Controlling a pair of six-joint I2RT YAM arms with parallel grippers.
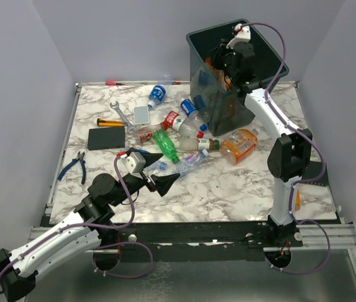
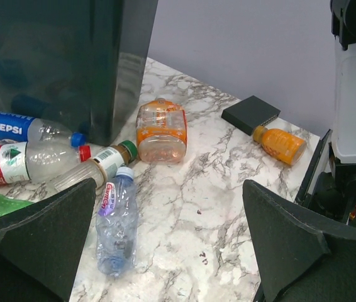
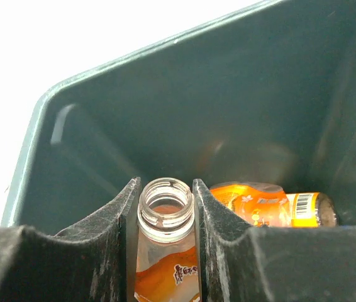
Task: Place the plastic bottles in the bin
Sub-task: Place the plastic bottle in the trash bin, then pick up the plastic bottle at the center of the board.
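Next, I close my left gripper on the blue label (image 1: 143, 151) of the clear bottle that lies beside the green bottle.
The dark bin (image 1: 260, 47) stands at the back right, and my right gripper (image 1: 228, 60) reaches down inside it. In the right wrist view that gripper (image 3: 165, 189) is shut on the neck of a capless, orange-labelled plastic bottle (image 3: 164, 220); another orange bottle (image 3: 272, 204) lies on the bin (image 3: 165, 107) floor. Several plastic bottles lie beside the bin: a Pepsi one (image 2: 17, 127), a red-labelled one (image 2: 14, 162), a green one (image 1: 165, 146), a squat orange one (image 2: 161, 131) and a clear purple-labelled one (image 2: 116, 220). My left gripper (image 1: 159, 168) hovers open just left of that clear bottle, holding nothing (image 2: 169, 201).
A wrench (image 1: 120, 112), pliers (image 1: 74, 165), a black slab (image 1: 106, 137) and a grey slab (image 1: 141, 114) lie on the left of the marble table. A small orange bottle (image 2: 280, 143) and a black block (image 2: 250, 114) sit near the right arm's base.
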